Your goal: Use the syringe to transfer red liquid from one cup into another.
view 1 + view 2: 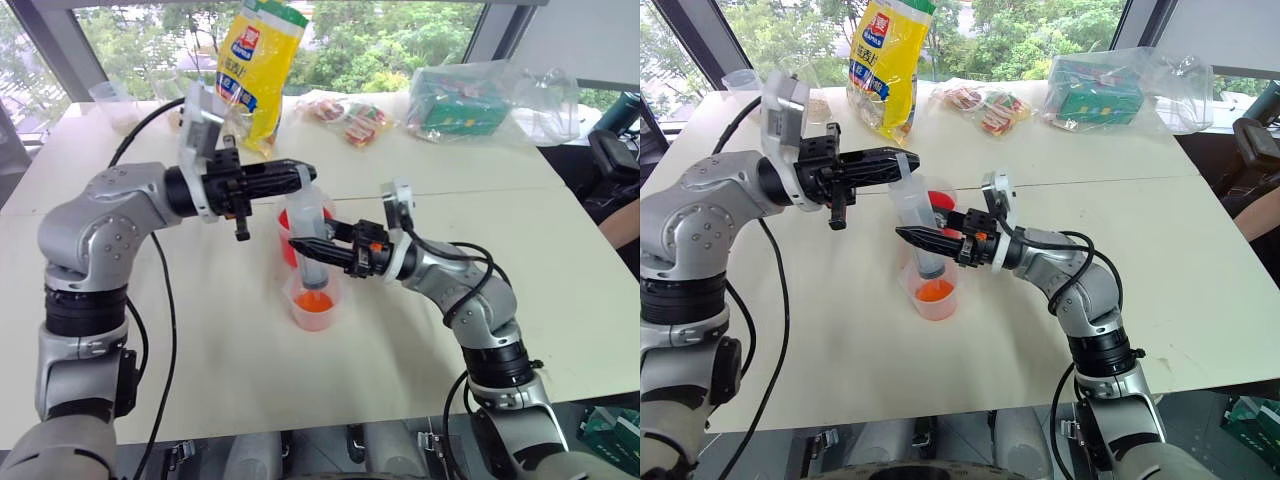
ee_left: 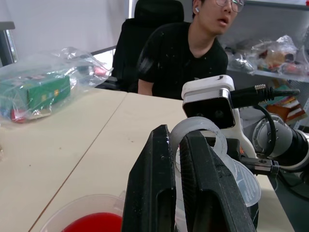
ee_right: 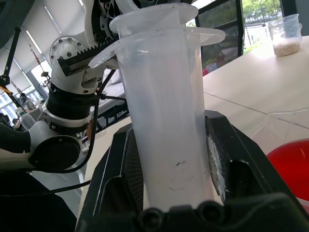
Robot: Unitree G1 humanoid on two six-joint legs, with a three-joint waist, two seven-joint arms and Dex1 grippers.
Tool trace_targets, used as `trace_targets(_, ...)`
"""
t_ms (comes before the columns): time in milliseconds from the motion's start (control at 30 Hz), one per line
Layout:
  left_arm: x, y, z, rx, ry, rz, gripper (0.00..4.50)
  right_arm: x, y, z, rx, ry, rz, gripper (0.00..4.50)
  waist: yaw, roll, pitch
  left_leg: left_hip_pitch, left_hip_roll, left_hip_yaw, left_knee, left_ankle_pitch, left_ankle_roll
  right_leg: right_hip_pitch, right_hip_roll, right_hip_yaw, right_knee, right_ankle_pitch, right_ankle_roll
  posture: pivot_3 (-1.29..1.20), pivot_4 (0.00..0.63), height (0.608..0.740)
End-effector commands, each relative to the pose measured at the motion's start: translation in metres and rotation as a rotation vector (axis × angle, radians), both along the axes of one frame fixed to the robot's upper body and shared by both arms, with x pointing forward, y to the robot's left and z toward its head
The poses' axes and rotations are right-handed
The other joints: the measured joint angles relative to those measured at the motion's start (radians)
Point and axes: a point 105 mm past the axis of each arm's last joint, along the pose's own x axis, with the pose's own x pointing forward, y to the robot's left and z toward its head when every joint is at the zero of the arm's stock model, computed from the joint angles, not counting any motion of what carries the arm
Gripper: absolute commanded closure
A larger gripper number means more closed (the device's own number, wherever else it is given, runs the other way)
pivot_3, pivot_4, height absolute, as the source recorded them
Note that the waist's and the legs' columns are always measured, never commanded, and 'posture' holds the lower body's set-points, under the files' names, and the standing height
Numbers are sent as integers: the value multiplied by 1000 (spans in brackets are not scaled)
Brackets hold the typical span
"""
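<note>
The robot will release the clear syringe, now upright over the smaller cup, from its right gripper on the table [image 1: 391,248] beside the larger cup, on the right arm's own side.
The clear syringe [image 1: 312,235] stands upright over the smaller cup [image 1: 316,306], which holds shallow orange-red liquid [image 1: 935,291]; its tip points down into this cup. My right gripper [image 1: 298,245] comes in from the right and is shut on the syringe barrel [image 3: 166,135]. From the left, my left gripper [image 1: 308,176] is shut on the plunger top [image 2: 199,137], which sits just above the barrel's flange. Right behind the syringe stands the larger cup [image 1: 290,232] with bright red liquid [image 3: 292,164], partly hidden by it.
At the table's far edge lie a yellow bag [image 1: 255,60], snack packets [image 1: 350,120] and a green box in a plastic bag [image 1: 460,105]. A cup with grains [image 1: 115,105] stands at the far left corner. A person [image 2: 188,53] sits in a black chair beyond the table's right side.
</note>
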Motion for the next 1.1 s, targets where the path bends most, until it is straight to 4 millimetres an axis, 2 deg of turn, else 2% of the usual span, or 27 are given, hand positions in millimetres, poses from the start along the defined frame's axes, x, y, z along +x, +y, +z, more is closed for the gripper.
trace_targets(33, -8, -10, -8, 37, 36, -68, 4481, -11, -1, 46, 103, -154, 18, 3062, 0, 0, 0, 0, 0, 0, 0, 0, 0, 0, 0, 0, 0, 0, 0, 0, 150, 740)
trace_targets(133, -3, 1, 9, -22, 51, -31, 4481, -15, -1, 41, 94, -131, 27, 3062, 1, 0, 0, 0, 0, 0, 0, 0, 0, 0, 0, 0, 0, 0, 0, 0, 150, 740)
trace_targets(233, -1, 12, 18, -46, 64, -8, 3369, -17, -2, 38, 87, -109, 28, 3062, 0, 0, 0, 0, 0, 0, 0, 0, 0, 0, 0, 0, 0, 0, 0, 0, 150, 740)
trace_targets(433, -3, 36, 28, -41, 43, 60, 319, -18, -4, 35, 89, -84, 25, 3062, -3, 0, 0, 0, 0, 0, 0, 0, 0, 0, 0, 0, 0, 0, 0, 0, 150, 740)
trace_targets(467, -3, 38, 28, -38, 42, 66, 22, -18, -4, 35, 91, -82, 22, 3062, -3, 0, 0, 0, 0, 0, 0, 0, 0, 0, 0, 0, 0, 0, 0, 0, 150, 740)
trace_targets(600, -5, 54, 27, -26, 52, 107, 22, -15, -7, 38, 101, -80, 8, 3062, -2, 0, 0, 0, 0, 0, 0, 0, 0, 0, 0, 0, 0, 0, 0, 0, 150, 740)
trace_targets(733, -6, 61, 24, -28, 67, 126, 22, -14, -11, 46, 114, -81, -3, 3062, 1, 0, 0, 0, 0, 0, 0, 0, 0, 0, 0, 0, 0, 0, 0, 0, 150, 740)
trace_targets(833, -4, 61, 15, -29, 78, 145, 22, -4, -23, 82, 202, -26, -72, 3062, 0, 0, 0, 0, 0, 0, 0, 0, 0, 0, -1, 0, 0, 0, -1, 0, 150, 740)
trace_targets(933, -3, 60, 7, -20, 83, 153, 22, 12, -36, 98, 191, 50, -180, 3062, -1, 0, 0, 0, 0, 0, 0, 0, -1, -1, -1, 0, 0, 0, -1, 0, 150, 740)
trace_targets(1000, -4, 58, 1, -12, 86, 152, 22, 30, -56, 106, 168, 145, -290, 3062, 0, 0, 0, 0, 1, 0, 0, 0, -1, -1, -1, 0, 0, -2, -3, 0, 150, 740)
trace_targets(1100, -5, 55, -6, 4, 84, 149, 22, 54, -83, 97, 59, 313, -463, 3062, 2, 0, 0, -1, 0, 0, 0, 0, 0, -1, -2, 0, -1, -2, -4, 0, 150, 740)
